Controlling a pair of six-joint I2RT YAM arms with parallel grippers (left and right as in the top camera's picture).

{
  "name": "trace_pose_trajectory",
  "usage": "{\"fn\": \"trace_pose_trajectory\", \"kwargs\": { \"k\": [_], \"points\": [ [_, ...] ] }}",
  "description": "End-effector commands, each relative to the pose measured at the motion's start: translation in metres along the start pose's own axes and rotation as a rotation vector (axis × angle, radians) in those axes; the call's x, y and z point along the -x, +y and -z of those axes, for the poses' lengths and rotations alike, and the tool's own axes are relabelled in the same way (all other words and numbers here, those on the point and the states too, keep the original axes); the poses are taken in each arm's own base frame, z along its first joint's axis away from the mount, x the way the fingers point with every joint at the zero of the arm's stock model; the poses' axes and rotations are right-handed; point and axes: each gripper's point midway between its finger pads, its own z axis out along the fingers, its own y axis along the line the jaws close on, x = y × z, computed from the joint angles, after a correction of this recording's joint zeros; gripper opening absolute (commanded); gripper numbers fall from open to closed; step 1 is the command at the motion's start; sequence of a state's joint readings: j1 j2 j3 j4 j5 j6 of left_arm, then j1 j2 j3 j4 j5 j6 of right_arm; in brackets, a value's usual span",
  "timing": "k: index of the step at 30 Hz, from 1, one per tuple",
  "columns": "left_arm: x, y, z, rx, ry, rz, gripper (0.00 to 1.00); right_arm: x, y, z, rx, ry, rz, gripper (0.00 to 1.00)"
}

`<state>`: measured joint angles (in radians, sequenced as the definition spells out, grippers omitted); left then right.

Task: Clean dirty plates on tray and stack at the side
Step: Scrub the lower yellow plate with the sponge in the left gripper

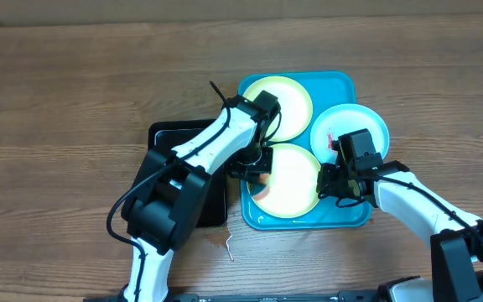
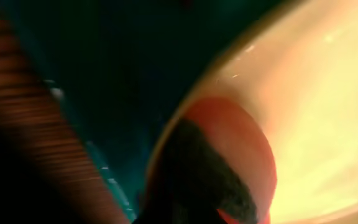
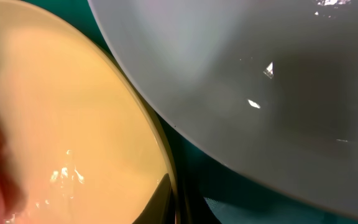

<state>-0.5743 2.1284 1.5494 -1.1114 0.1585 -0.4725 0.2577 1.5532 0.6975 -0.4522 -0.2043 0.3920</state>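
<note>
The orange sponge will go down in the middle of the smaller black tray (image 1: 186,177) from my left gripper.
The turquoise tray (image 1: 346,84) holds two pale yellow-green plates: a back one (image 1: 288,92) and a front one (image 1: 296,184). A light blue plate (image 1: 355,124) with a red smear lies over the tray's right rim. My left gripper (image 1: 258,172) is at the front plate's left rim, shut on an orange sponge with a dark fuzzy face (image 2: 197,174) that presses on the plate (image 2: 328,93). My right gripper (image 1: 334,180) is shut on the front plate's right rim (image 3: 61,112), one finger inside it and one outside (image 3: 176,199). The blue plate (image 3: 260,74) fills the upper right of the right wrist view.
A smaller black tray (image 1: 170,138) lies on the wooden table left of the turquoise tray, under my left arm. A small puddle (image 1: 229,246) lies on the table in front of it. The tray floor (image 2: 123,74) shows beside the plate.
</note>
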Motion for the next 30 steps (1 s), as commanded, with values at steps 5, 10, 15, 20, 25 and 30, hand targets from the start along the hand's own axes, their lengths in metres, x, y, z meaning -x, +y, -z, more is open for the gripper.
{"fn": "trace_pose_trajectory", "kwargs": {
  "k": [5,10,15,20,25,30],
  "points": [
    [0.028,0.018,0.007,0.152,-0.129,0.001,0.04,-0.009,-0.02,-0.009,-0.089,0.025,-0.017,0.04],
    [0.036,-0.034,0.005,-0.108,-0.134,-0.098,0.04,-0.009,-0.02,-0.009,-0.089,0.025,-0.017,0.04],
    [0.037,-0.073,-0.002,-0.251,-0.138,-0.158,0.04,-0.01,-0.02,-0.009,-0.09,0.027,-0.017,0.04],
    [0.015,-0.104,-0.027,-0.38,-0.005,-0.193,0.04,-0.01,-0.021,-0.009,-0.091,0.028,-0.017,0.04],
    [-0.006,-0.128,-0.022,-0.533,0.1,-0.213,0.04,-0.01,-0.02,-0.009,-0.091,0.028,-0.017,0.04],
    [-0.017,-0.127,-0.026,-0.501,0.132,-0.222,0.04,-0.01,-0.02,-0.009,-0.091,0.028,-0.017,0.04]
  ]
}}
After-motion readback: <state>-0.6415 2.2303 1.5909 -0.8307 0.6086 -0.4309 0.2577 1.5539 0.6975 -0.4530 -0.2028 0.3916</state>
